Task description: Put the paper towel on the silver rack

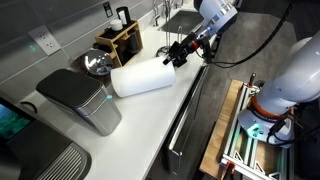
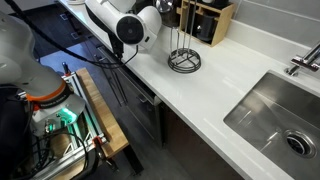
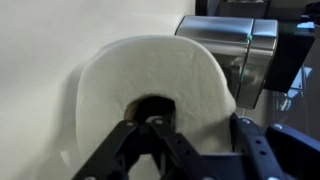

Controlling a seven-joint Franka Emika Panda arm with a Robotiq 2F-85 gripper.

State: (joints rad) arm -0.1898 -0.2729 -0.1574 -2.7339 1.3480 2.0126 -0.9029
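Observation:
I should use my gripper to release the paper towel, now lying on its side against the appliance, standing upright on the white counter point(image 1: 158, 89), close to the counter's edge and short of the silver rack.
The paper towel point(image 1: 143, 78) is a thick white roll lying on its side on the white counter, its far end against the grey appliance point(image 1: 85, 100). My gripper point(image 1: 180, 52) is at its near end. In the wrist view the roll's end face point(image 3: 150, 75) fills the middle of the frame. One finger sits in the dark core hole and the other at the outer edge, so the gripper point(image 3: 195, 125) is closed on the roll's wall. The silver rack point(image 2: 183, 60), a wire ring with an upright loop, stands empty on the counter beside the arm. The arm hides the gripper in that view.
A wooden caddy point(image 1: 120, 40) stands at the wall and also shows in an exterior view point(image 2: 205, 20). A shiny metal pot point(image 1: 97, 63) sits behind the roll. A sink point(image 2: 275, 115) is set in the counter beyond the rack. The counter edge runs beside the roll.

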